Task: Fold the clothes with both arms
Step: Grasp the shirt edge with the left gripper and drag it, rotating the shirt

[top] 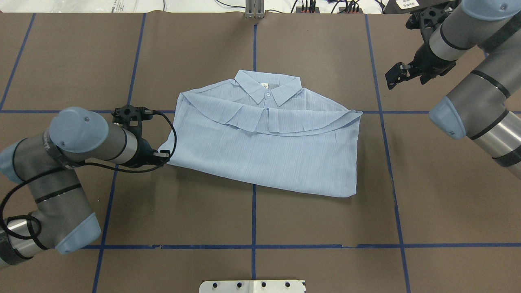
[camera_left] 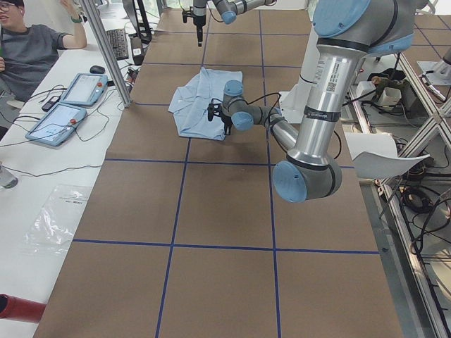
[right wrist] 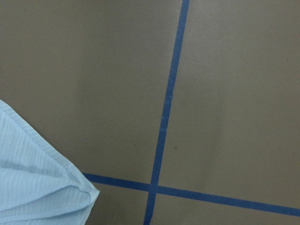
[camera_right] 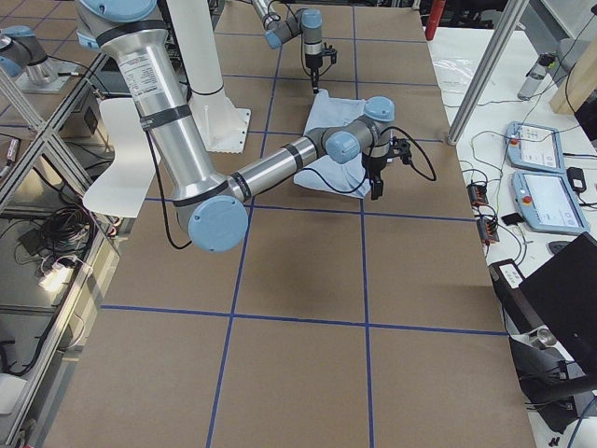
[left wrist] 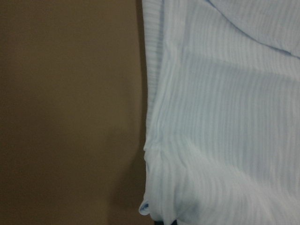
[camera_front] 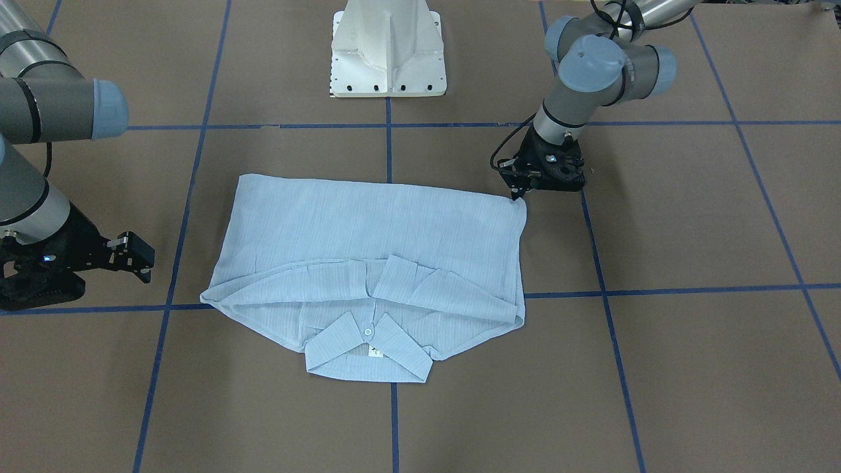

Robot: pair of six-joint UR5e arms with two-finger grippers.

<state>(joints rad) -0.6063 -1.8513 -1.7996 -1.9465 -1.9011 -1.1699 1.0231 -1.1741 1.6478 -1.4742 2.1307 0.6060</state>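
The robot's left gripper should release the corner of the shirt, which lies folded on the table, on the blue tape line (camera_front: 636,401) beside the shirt, level with the collar.
The pale blue striped shirt (camera_front: 374,230) lies folded on the brown table, collar on the side away from the robot; it also shows in the overhead view (top: 268,150). My left gripper (top: 164,155) is low at the shirt's near left corner, also seen in the front view (camera_front: 522,192). In the left wrist view the shirt (left wrist: 225,117) fills the right side and its fabric gathers towards a dark tip at the bottom edge, so the gripper looks shut on that corner. My right gripper (top: 392,77) is open and empty, off the shirt's far right side; it also shows in the front view (camera_front: 138,256). The right wrist view shows only a shirt corner (right wrist: 33,187).
The white pedestal base (camera_front: 387,59) stands at the robot's edge of the table. Blue tape lines (top: 254,228) divide the brown surface. A seated person (camera_left: 28,49) and teach pendants (camera_left: 70,98) are at a side table beyond the far edge.
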